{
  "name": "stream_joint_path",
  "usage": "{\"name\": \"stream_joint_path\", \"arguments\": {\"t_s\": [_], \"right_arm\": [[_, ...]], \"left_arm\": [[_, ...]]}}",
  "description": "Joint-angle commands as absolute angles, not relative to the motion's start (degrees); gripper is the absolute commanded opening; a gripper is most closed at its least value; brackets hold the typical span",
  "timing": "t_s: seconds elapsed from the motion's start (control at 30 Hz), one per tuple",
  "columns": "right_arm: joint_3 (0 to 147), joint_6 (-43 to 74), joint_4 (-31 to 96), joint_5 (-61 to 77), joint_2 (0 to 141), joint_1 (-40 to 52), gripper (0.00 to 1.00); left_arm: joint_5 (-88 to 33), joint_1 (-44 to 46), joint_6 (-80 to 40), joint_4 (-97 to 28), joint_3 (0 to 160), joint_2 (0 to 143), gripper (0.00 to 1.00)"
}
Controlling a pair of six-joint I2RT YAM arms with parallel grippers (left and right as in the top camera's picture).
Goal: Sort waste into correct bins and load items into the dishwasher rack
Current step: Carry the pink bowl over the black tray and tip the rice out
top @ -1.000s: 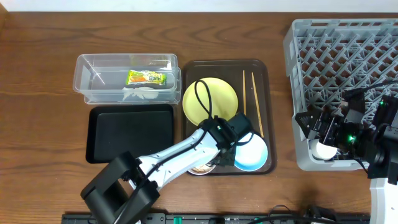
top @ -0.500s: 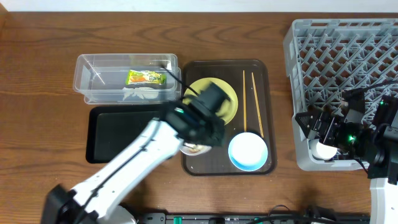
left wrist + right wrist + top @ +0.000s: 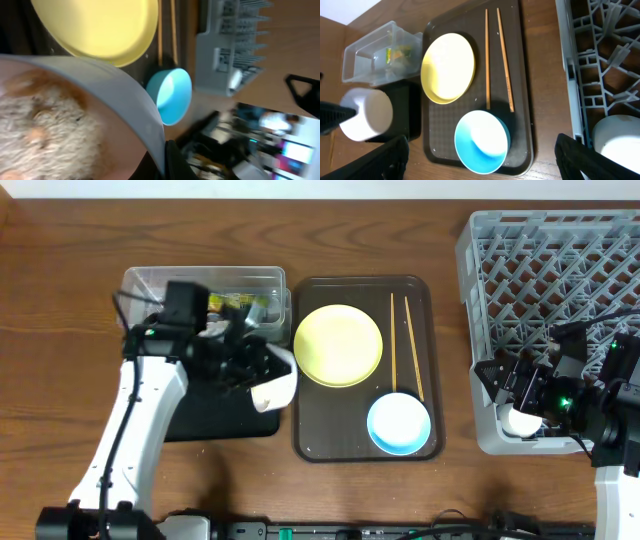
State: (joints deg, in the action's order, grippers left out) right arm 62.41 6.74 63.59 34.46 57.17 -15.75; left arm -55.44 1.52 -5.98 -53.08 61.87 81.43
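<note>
Next, I release the small white bowl from my left gripper on the brown serving tray (image 3: pixel 331 431) beside the light-blue bowl. The white bowl is tilted over the black tray now.
My left gripper (image 3: pixel 252 372) is shut on the rim of the small white bowl (image 3: pixel 274 386) and holds it tilted over the right end of the flat black tray (image 3: pixel 185 405). The left wrist view shows whitish-brown food scraps (image 3: pixel 45 125) inside the bowl (image 3: pixel 125 90). The green-and-orange wrapper (image 3: pixel 243 301) lies in the clear box (image 3: pixel 150 285), partly behind my arm. The yellow plate (image 3: pixel 338 345), two chopsticks (image 3: pixel 392 340) and the light-blue bowl (image 3: pixel 399 423) sit on the brown serving tray (image 3: pixel 312 445). My right gripper (image 3: pixel 482 145) is open and empty at the grey rack's (image 3: pixel 560 270) front left corner.
A white round object (image 3: pixel 620 137) sits in the near corner of the rack (image 3: pixel 605 60). The right wrist view also shows the plate (image 3: pixel 447 67), the light-blue bowl (image 3: pixel 481 141) and the held white bowl (image 3: pixel 367 114). The brown wooden table (image 3: pixel 60 380) surrounds everything.
My left gripper lifted the white bowl off the brown serving tray and carried it left, over the black tray, tilting it. The right arm has not moved.
</note>
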Motion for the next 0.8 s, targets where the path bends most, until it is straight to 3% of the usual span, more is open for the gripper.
{"name": "stream_joint_path", "arguments": {"t_s": [0.0, 0.33, 0.77], "right_arm": [[63.0, 6.8, 63.5, 34.5, 57.0, -15.3, 0.91], [63.0, 6.8, 63.2, 34.5, 57.0, -15.3, 0.91], [63.0, 6.8, 63.2, 34.5, 57.0, -15.3, 0.91]], "left_arm": [[-70.8, -3.7, 4.0, -52.6, 57.5, 81.0, 0.06], [-85.6, -18.3, 10.6, -49.1, 47.8, 81.3, 0.06], [-90.1, -20.1, 10.2, -46.4, 45.4, 81.3, 0.06]]}}
